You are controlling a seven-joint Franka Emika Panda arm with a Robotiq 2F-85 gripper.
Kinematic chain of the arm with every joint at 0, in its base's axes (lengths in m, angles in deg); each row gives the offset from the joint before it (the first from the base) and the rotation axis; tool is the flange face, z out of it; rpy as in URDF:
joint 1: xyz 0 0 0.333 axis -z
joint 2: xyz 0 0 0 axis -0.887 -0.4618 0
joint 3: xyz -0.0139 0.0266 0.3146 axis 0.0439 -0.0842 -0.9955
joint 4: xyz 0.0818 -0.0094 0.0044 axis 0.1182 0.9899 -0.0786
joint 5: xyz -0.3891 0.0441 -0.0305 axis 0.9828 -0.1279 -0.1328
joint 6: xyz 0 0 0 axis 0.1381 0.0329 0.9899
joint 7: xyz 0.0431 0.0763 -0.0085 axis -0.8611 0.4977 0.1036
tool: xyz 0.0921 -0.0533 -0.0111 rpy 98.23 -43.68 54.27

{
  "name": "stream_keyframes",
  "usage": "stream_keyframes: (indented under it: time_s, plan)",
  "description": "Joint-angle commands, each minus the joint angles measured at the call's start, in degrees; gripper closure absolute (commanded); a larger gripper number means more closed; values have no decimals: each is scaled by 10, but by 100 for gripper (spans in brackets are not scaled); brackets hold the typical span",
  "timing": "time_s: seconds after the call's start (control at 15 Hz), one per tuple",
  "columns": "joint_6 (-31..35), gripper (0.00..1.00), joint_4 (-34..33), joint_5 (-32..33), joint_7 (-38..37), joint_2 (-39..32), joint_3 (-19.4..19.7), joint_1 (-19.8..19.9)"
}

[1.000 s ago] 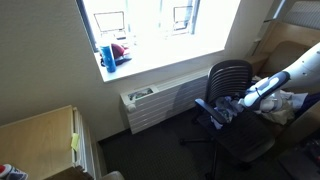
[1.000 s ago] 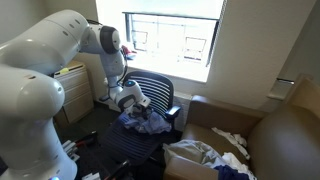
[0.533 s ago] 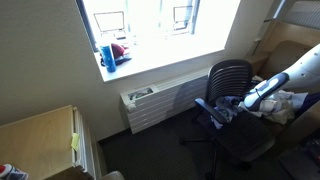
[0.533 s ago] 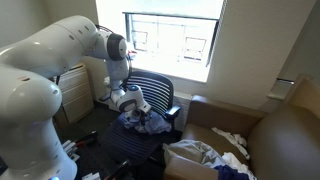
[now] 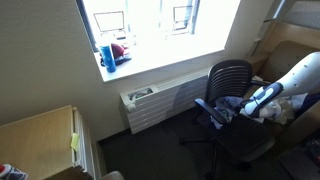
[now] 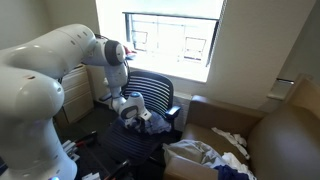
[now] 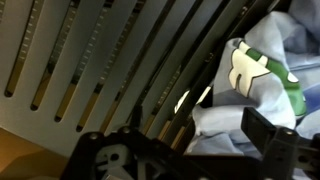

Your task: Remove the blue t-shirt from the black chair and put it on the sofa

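Observation:
Next, I bring my gripper to the white and green print on the blue t-shirt and close it on the green part (image 5: 239,106) (image 7: 297,98) of that print.
The blue t-shirt (image 6: 154,123) lies crumpled on the seat of the black chair (image 6: 161,93); it also shows in an exterior view (image 5: 224,110). In the wrist view the t-shirt (image 7: 268,92) has a white and green print and lies against the chair's slatted back (image 7: 90,60). My gripper (image 7: 185,140) is open, with its fingers on either side of a fold of the shirt. It shows low over the chair seat in both exterior views (image 5: 244,104) (image 6: 134,111). The brown sofa (image 6: 290,135) stands beside the chair.
White clothes (image 6: 200,155) lie on the sofa seat. A radiator (image 5: 150,100) stands under the window behind the chair (image 5: 232,75). A wooden cabinet (image 5: 40,135) stands further off. A blue bottle and a red thing (image 5: 112,52) are on the sill.
My arm has lowered and the gripper has come down onto the shirt at the chair seat. The shirt and chair have not moved.

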Motion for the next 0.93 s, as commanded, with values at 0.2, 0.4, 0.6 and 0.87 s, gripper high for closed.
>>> stream_keyframes:
  time_s: [0.2, 0.4, 0.6, 0.87]
  plan:
    - [56, 0, -20, 11, 2, -18, -43, 41]
    - [57, 0, -13, -4, -4, -14, -37, 30]
    - [68, 0, -21, -5, -1, -21, -50, 56]
    - [0, 0, -57, 40, 18, -13, -134, 132]
